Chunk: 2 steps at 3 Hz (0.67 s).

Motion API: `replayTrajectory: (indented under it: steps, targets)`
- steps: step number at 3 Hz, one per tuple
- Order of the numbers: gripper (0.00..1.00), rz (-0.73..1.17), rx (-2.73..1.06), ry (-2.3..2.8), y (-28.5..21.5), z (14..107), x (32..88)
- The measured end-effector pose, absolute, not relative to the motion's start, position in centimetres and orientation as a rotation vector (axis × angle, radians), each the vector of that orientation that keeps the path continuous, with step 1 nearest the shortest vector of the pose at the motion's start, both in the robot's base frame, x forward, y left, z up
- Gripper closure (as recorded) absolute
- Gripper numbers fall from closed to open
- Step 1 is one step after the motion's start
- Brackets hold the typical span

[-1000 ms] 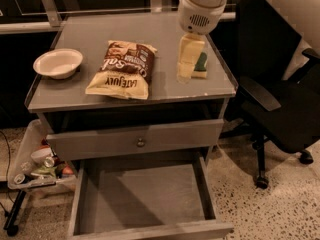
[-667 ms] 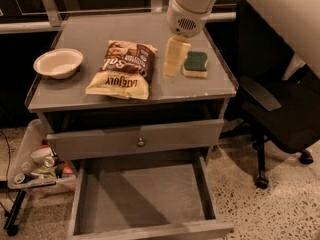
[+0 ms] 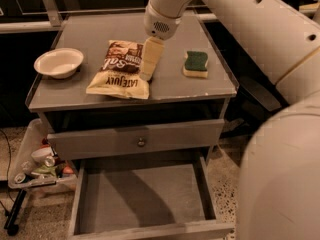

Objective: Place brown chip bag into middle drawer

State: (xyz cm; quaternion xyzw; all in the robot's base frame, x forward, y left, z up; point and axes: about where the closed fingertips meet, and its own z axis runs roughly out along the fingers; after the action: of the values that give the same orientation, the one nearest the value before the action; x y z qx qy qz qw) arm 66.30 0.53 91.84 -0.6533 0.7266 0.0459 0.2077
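My gripper should grip the middle of the brown chip bag [image 3: 126, 69] next, so the bag bunches up between the fingers.
The brown chip bag [image 3: 120, 70], dark brown and tan-yellow with "LATE JULY" lettering, lies flat on the grey cabinet top [image 3: 170, 29], left of centre. My gripper [image 3: 149, 64] hangs from the arm above and points down at the bag's right edge, close over the top. The middle drawer [image 3: 145, 199] is pulled out below, a shallow grey tray with a bare floor and nothing in it.
A white bowl [image 3: 59, 61] sits at the top's left. A green-and-yellow sponge [image 3: 196, 63] lies right of the gripper. A shut drawer front with a round knob [image 3: 141, 142] is above the open drawer. A tray of clutter [image 3: 37, 166] stands at lower left. My arm [image 3: 280, 134] fills the right side.
My gripper has moved left, from over the sponge to the right edge of the chip bag. The sponge now shows fully. The bag, bowl and drawer have not moved.
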Motion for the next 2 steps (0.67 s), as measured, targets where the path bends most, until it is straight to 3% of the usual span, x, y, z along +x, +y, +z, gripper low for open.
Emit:
replayTrajectory:
  steps: [2]
  targets:
    - [0.00, 0.192, -1.852, 2.002, 3.57, 90.95, 67.89]
